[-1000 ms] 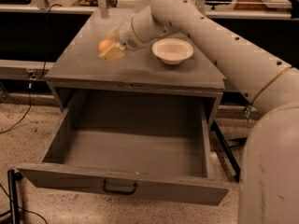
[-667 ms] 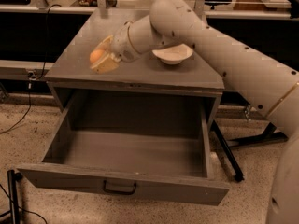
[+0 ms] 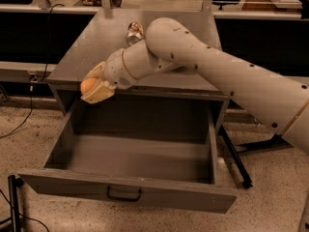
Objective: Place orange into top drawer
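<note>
The orange, now hanging above the top drawer, will be let go by my gripper on the drawer's grey bottom (image 3: 107, 140), about halfway back behind the drawer's dark handle.
My gripper (image 3: 93, 87) is shut on the orange (image 3: 88, 85), a small round fruit held between the pale fingers (image 3: 102, 94). It hangs at the cabinet's front left edge, above the left rear of the top drawer (image 3: 126, 193). The drawer is pulled fully open, its grey inside is bare, and a dark handle (image 3: 124, 195) sits on its front panel.
A shiny silvery can (image 3: 134, 32) stands on the grey cabinet top (image 3: 91, 45) behind my arm. My arm crosses the cabinet top from the right and hides the top's right part. A black stand leg (image 3: 235, 158) lies on the floor right of the drawer.
My gripper has carried the orange from above the cabinet top toward the front and left, down to the cabinet's front edge over the open drawer. The arm now covers the white bowl.
</note>
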